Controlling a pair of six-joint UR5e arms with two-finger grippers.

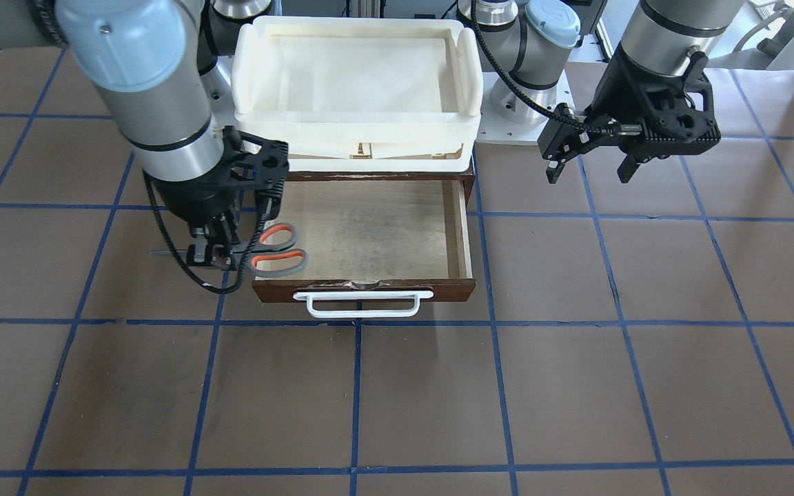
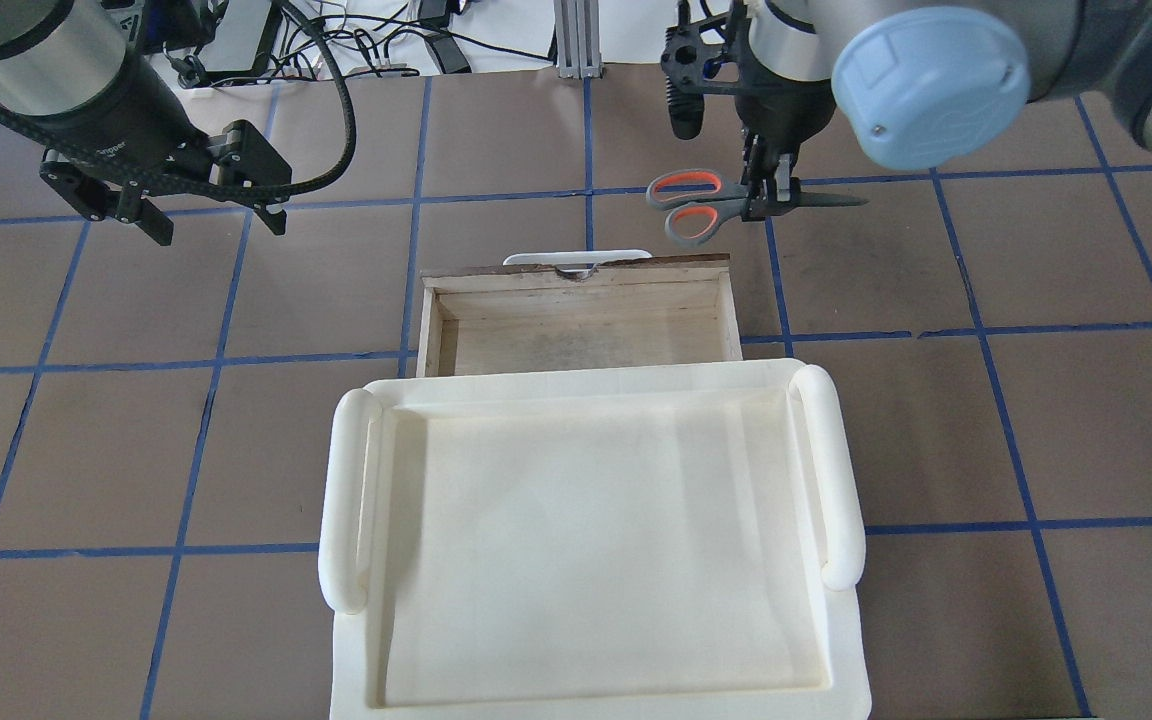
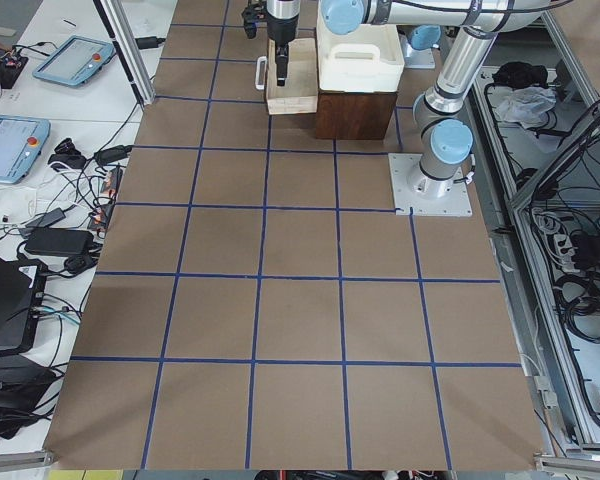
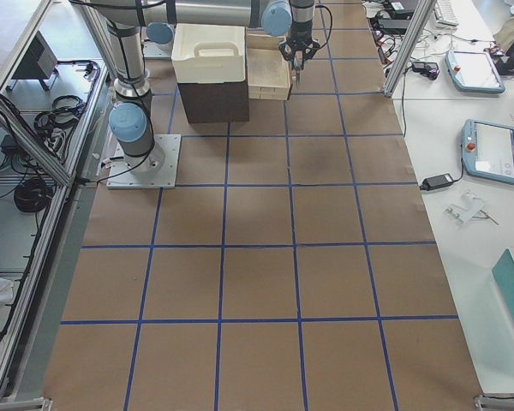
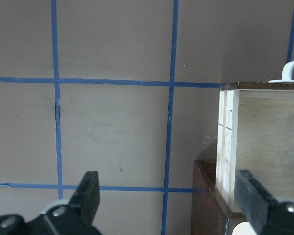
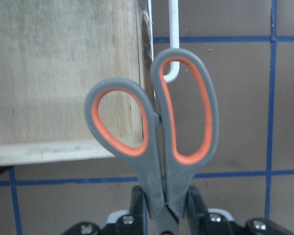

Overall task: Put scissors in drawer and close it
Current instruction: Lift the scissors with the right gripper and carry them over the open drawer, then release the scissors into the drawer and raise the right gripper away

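Next, I set the scissors on the middle of the drawer's pale bottom (image 1: 367, 237), behind the white bar handle, with my right gripper.
The scissors (image 1: 277, 249), with grey handles lined in orange, hang level in my right gripper (image 1: 221, 258), which is shut on them near the pivot. They are held above the table at the open drawer's front corner. In the right wrist view one loop of the scissors (image 6: 157, 147) lies over the corner of the drawer (image 6: 63, 73) and the other over the white bar handle (image 6: 172, 49). The dark brown drawer (image 1: 462, 227) is pulled out and its pale interior is bare. My left gripper (image 1: 590, 165) is open and empty, above the table beside the drawer (image 2: 576, 278).
A cream-white plastic tray (image 1: 355, 120) sits on the dark cabinet behind the drawer and shows large in the overhead view (image 2: 841, 470). The brown table carries a blue tape grid. Tablets and cables lie on side benches.
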